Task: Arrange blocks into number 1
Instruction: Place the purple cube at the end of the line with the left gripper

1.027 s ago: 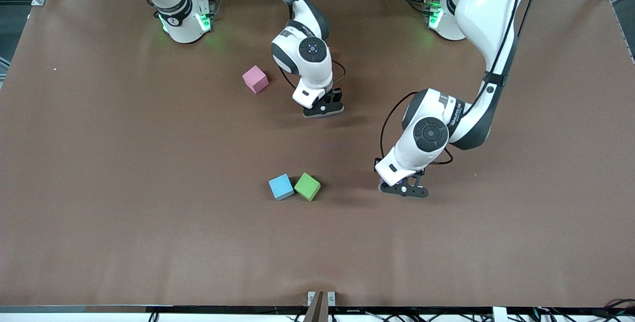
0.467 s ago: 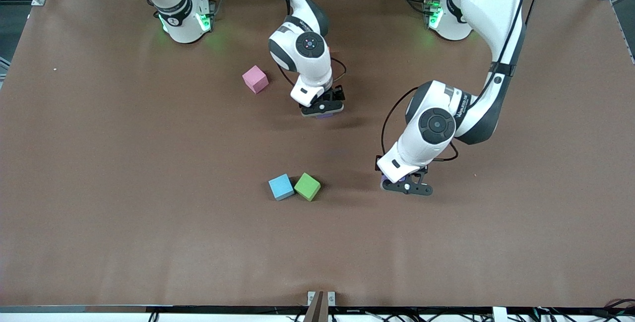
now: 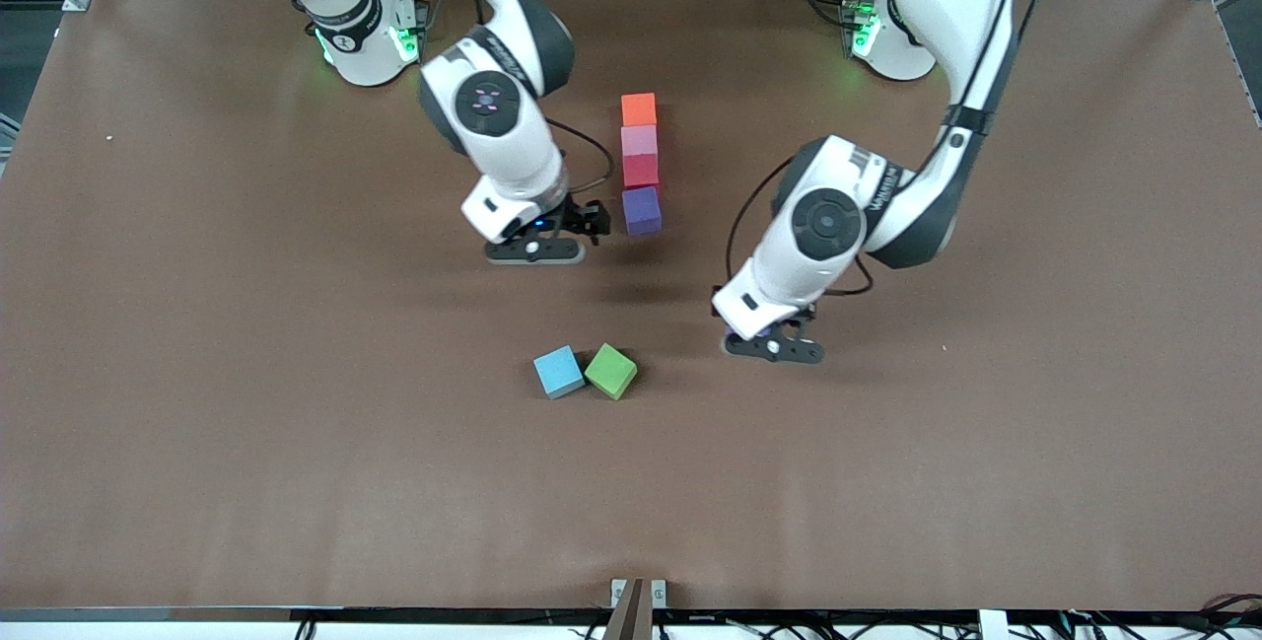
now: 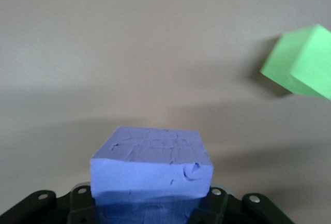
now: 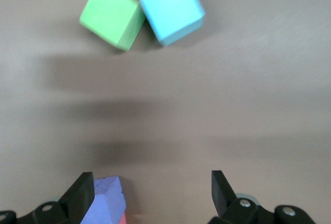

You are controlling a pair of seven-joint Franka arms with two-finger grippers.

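My left gripper needs to release its purple block at the purple end of the column [image 3: 647, 249], extending it toward the green block.
Orange [image 3: 639, 109], pink [image 3: 639, 140], red [image 3: 641, 170] and purple [image 3: 642, 210] blocks form a straight touching column mid-table. A blue block [image 3: 559, 371] and a green block [image 3: 611, 371] touch each other nearer the front camera. My right gripper [image 3: 537, 250] stands open beside the purple end of the column; its wrist view shows that purple block [image 5: 107, 199] next to one finger [image 5: 83, 194]. My left gripper [image 3: 774, 349] is low over the table beside the green block [image 4: 302, 61], shut on a second purple block [image 4: 151, 164].
Bare brown table [image 3: 296, 443] spreads around the blocks. The two arm bases stand at the edge farthest from the front camera. A small metal bracket [image 3: 638, 596] sits at the nearest edge.
The right arm swung away from the column toward its own end, uncovering the four stacked-in-line blocks and covering the loose pink block. The left gripper shifted slightly toward the green block with its purple block.
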